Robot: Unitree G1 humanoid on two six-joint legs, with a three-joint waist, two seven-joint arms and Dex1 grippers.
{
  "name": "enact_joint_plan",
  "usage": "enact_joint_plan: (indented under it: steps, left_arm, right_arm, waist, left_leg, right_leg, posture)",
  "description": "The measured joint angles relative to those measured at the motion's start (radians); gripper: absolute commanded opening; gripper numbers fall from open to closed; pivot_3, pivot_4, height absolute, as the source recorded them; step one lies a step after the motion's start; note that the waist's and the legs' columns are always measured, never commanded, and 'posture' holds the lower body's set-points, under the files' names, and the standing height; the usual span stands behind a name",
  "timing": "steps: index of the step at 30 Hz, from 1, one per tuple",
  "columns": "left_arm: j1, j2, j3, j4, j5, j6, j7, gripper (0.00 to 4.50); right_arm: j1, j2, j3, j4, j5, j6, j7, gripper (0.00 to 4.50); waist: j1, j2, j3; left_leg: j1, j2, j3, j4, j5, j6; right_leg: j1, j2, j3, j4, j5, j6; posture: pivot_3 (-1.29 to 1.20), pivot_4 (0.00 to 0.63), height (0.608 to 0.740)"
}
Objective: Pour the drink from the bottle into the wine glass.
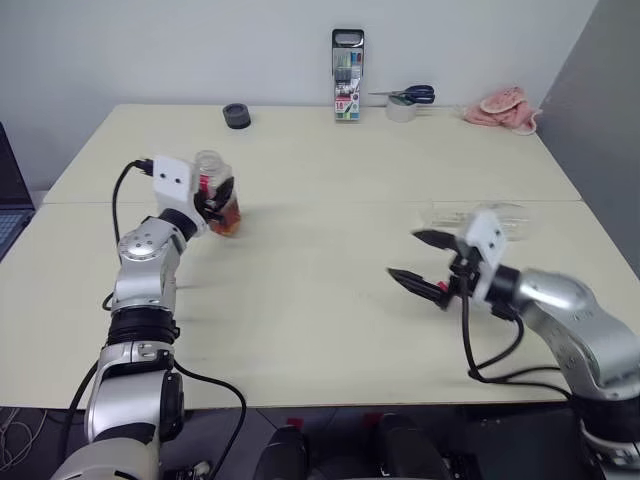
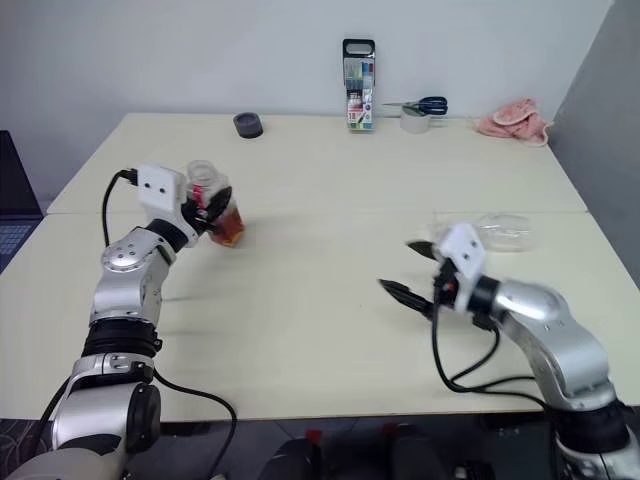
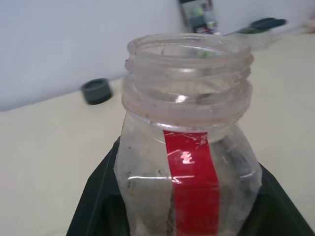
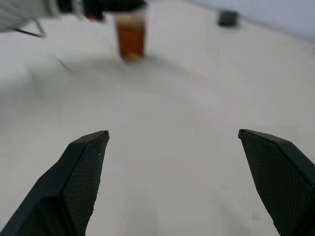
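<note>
The wine glass lies on its side, so my right gripper will close on the wine glass's stem [image 1: 454, 216], between its round base and its bowl.
My left gripper [image 1: 212, 204] is shut on the bottle [image 1: 214, 192], a small clear bottle with a red label strip [image 3: 191, 182], held upright just above the table's left side. Its neck [image 3: 189, 64] is open, with no cap on it. The amber drink [image 1: 227, 219] fills its lower part and also shows in the right wrist view [image 4: 131, 39]. My right gripper [image 1: 405, 255] hangs open over the table's right side, pointing left, with nothing between its fingers [image 4: 86, 167]. Just behind it a clear glass thing, apparently the wine glass [image 2: 505, 232], lies on its side on the table.
Along the far edge of the cream table [image 1: 320, 300] stand a small dark round cap-like object [image 1: 237, 116], a pack of markers [image 1: 347, 75], scissors [image 1: 412, 95] on a tape roll [image 1: 401, 111], and a pink cloth [image 1: 505, 107]. A laptop [image 1: 8, 205] sits off the left edge.
</note>
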Motion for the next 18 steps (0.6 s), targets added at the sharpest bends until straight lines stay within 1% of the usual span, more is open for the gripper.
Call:
enact_joint_plan:
  steps: [5, 8, 15, 17, 18]
  left_arm:
    - [0.019, -0.006, 0.067, 0.012, -0.057, 0.018, 0.034, 1.78]
    - [0.02, -0.016, 0.071, 0.012, -0.071, 0.019, 0.044, 1.78]
    - [0.033, -0.023, 0.08, 0.009, -0.081, 0.012, 0.055, 1.78]
    - [0.04, -0.029, 0.087, 0.006, -0.088, 0.006, 0.063, 2.49]
    - [0.044, -0.03, 0.087, 0.002, -0.091, 0.004, 0.063, 2.71]
  right_arm:
    - [-0.156, 0.121, 0.136, 0.124, -0.052, 0.024, -0.02, 4.5]
    - [-0.224, 0.169, 0.188, 0.181, -0.094, 0.02, -0.028, 4.5]
    - [-0.237, 0.2, 0.218, 0.229, -0.141, 0.012, -0.022, 4.5]
    - [-0.238, 0.212, 0.218, 0.229, -0.144, 0.012, -0.022, 4.5]
    - [-0.239, 0.216, 0.218, 0.229, -0.145, 0.012, -0.022, 4.5]
  waist:
    - [0.014, 0.0, 0.0]
    - [0.025, -0.001, 0.0]
    - [0.025, -0.001, 0.0]
    - [0.024, -0.001, 0.0]
    - [0.024, -0.001, 0.0]
  left_leg:
    - [-0.003, -0.002, 0.001, 0.001, 0.002, -0.004]
    - [-0.004, -0.002, 0.0, 0.001, 0.002, -0.004]
    - [-0.004, -0.002, 0.001, 0.001, 0.002, -0.004]
    - [-0.003, -0.002, 0.001, 0.001, 0.002, -0.004]
    - [-0.003, -0.002, 0.001, 0.001, 0.002, -0.004]
  right_leg:
    - [-0.001, -0.005, 0.001, -0.002, 0.0, 0.0]
    - [-0.002, -0.006, 0.0, -0.003, 0.0, 0.0]
    - [-0.004, -0.005, 0.001, -0.001, 0.0, 0.0]
    - [-0.004, -0.005, 0.001, -0.001, 0.0, 0.0]
    - [-0.004, -0.005, 0.001, 0.0, 0.0, 0.0]
  posture:
    - [0.0, 0.15, 0.74]
    - [0.0, 0.15, 0.74]
    - [0.0, 0.15, 0.74]
    - [0.0, 0.15, 0.74]
    - [0.0, 0.15, 0.74]
